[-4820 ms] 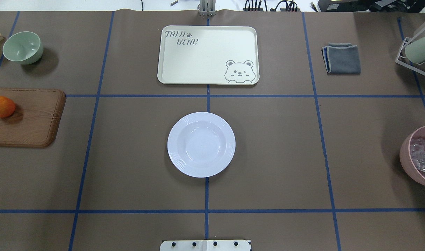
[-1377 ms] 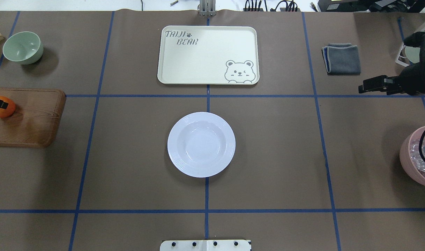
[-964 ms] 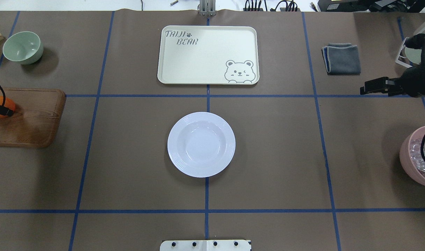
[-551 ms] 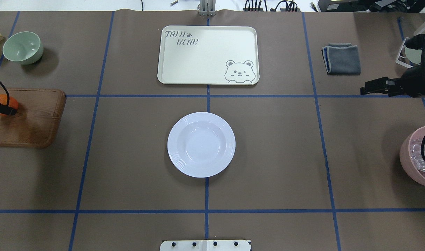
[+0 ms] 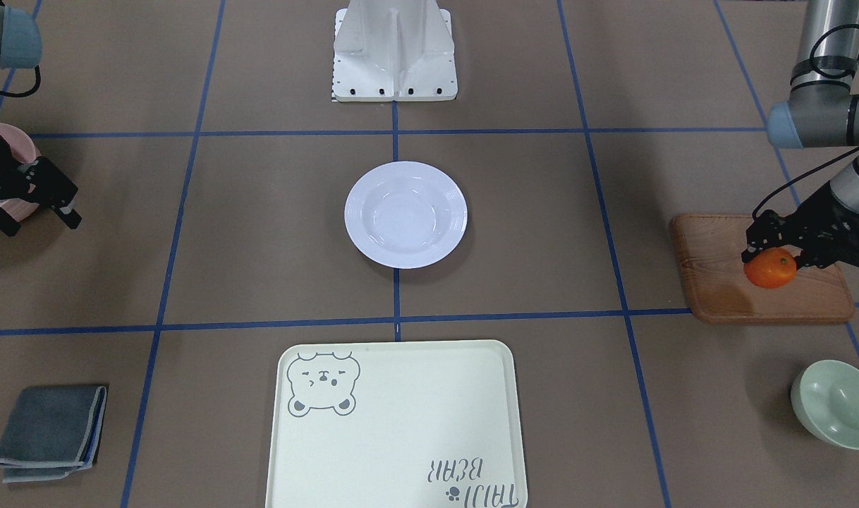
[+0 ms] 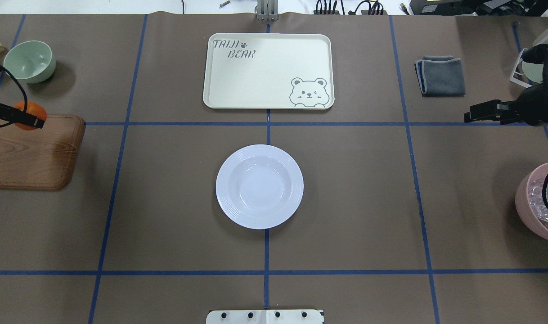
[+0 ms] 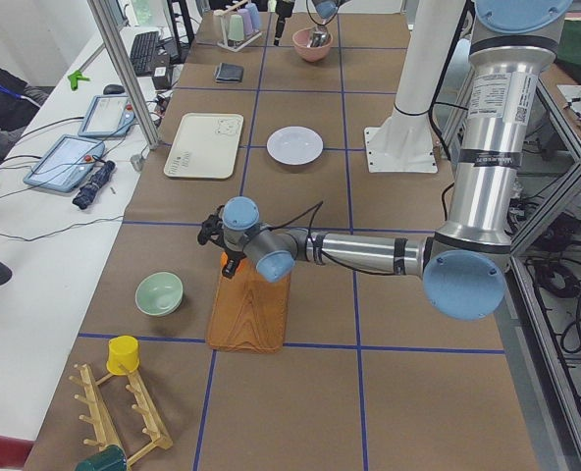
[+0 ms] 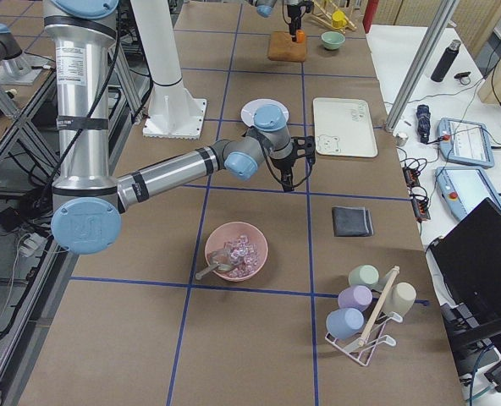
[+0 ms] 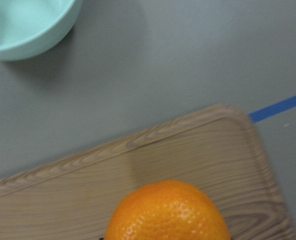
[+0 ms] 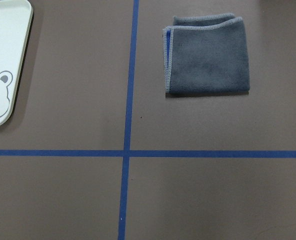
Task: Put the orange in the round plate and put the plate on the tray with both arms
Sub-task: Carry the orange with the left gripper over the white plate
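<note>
Next, I let go of the orange, still just above the wooden board, with my left gripper in the middle of the white round plate (image 5: 405,219).
The orange (image 5: 769,271) is held just above the wooden board (image 5: 719,282), with my left gripper (image 5: 774,255) shut on it. From overhead the orange (image 6: 29,114) shows over the board's far edge under the left gripper (image 6: 31,120). It fills the bottom of the left wrist view (image 9: 168,212). The white round plate (image 6: 259,186) sits empty at the table's middle. Beyond it lies the cream bear tray (image 6: 265,72), also empty. My right gripper (image 5: 38,220) hovers open far to the right, holding nothing.
A pale green bowl (image 6: 29,60) stands beyond the board (image 6: 31,153). On the right are a folded grey cloth (image 6: 440,75), a pink bowl (image 6: 532,202) of clear pieces and a cup rack (image 6: 537,58). The white base (image 6: 265,316) is at the near edge.
My left gripper came in over the board, shut on the orange and has lifted it away from its first spot. The right arm came into view and has hardly moved since.
</note>
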Controlling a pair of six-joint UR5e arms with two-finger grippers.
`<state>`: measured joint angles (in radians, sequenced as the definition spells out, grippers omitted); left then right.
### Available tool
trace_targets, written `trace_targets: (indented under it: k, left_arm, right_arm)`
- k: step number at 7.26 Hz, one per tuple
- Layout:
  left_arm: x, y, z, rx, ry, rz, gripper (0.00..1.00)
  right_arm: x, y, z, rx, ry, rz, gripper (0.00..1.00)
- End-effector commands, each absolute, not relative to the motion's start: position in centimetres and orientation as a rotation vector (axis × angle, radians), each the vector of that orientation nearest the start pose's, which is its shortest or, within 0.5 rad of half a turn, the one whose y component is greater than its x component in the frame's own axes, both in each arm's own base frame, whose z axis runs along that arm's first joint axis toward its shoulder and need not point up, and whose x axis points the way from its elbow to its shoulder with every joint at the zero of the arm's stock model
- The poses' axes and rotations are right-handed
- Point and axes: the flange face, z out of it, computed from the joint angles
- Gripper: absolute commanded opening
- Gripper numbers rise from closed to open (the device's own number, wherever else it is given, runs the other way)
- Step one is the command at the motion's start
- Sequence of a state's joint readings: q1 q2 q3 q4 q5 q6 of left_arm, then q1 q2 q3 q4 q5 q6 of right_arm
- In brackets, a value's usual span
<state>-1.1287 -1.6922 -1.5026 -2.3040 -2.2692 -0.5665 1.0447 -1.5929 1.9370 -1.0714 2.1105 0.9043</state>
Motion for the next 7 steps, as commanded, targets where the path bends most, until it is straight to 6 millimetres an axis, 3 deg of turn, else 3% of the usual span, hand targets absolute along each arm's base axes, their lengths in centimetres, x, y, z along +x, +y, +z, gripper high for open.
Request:
trace_targets:
  k: [1,2,3,5,6,7]
  left_arm:
    - [22.9,-52.4,44.2,0.309,1.016,0.004,0.0]
    - [27.3,-50.7,39.7,0.294,0.991,-0.039,0.0]
    - [32.6,-50.1,33.8,0.262,0.955,-0.081,0.0]
    - [45.3,-45.9,22.6,0.191,0.889,-0.134,0.0]
    - [48.8,-43.6,18.9,0.164,0.851,-0.156,0.0]
    - [52.3,-43.1,16.7,0.143,0.848,-0.182,0.0]
  right_arm:
    - [-17.6,-46.4,43.4,0.311,-0.958,0.126,1.0]
    - [-18.0,-46.4,43.1,0.31,-0.97,0.133,1.0]
    - [-17.9,-46.4,43.2,0.311,-0.969,0.134,1.0]
    - [-18.3,-46.5,42.9,0.313,-0.973,0.128,1.0]
    - [-18.6,-46.6,42.9,0.309,-0.975,0.128,1.0]
    - [-18.9,-46.6,42.9,0.301,-0.977,0.137,1.0]
